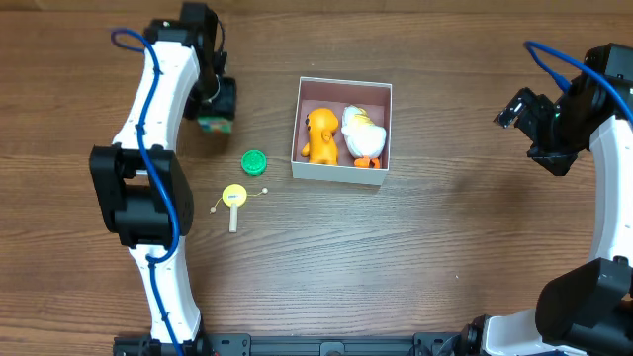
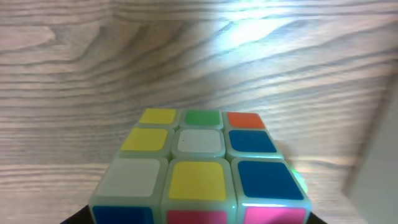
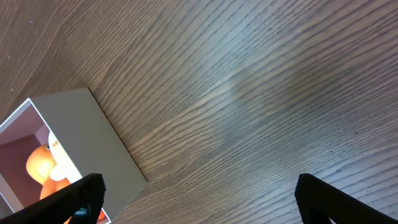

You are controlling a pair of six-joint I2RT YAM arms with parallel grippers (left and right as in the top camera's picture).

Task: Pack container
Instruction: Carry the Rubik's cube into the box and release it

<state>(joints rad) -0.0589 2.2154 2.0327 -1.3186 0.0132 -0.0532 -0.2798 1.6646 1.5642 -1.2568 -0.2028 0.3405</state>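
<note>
Next, I let go of the colourful puzzle cube with my left gripper between the orange toy figure and the white duck toy [image 1: 351,158].
The container [image 1: 341,174], a shallow white box with a pink inside, sits at the table's middle and holds an orange toy figure [image 1: 319,134] and a white duck toy [image 1: 362,133]. My left gripper [image 1: 212,107] is at the far left, shut on a colourful puzzle cube [image 1: 212,124]. The cube [image 2: 199,168] fills the lower part of the left wrist view and hides the fingers. My right gripper [image 1: 519,109] is open and empty, well right of the container. In the right wrist view [image 3: 199,193] the container's corner [image 3: 93,143] is at lower left.
A green round cap [image 1: 254,162] lies just left of the container. A yellow toy with a stick handle and strings [image 1: 234,198] lies in front of the cap. The table is dark wood.
</note>
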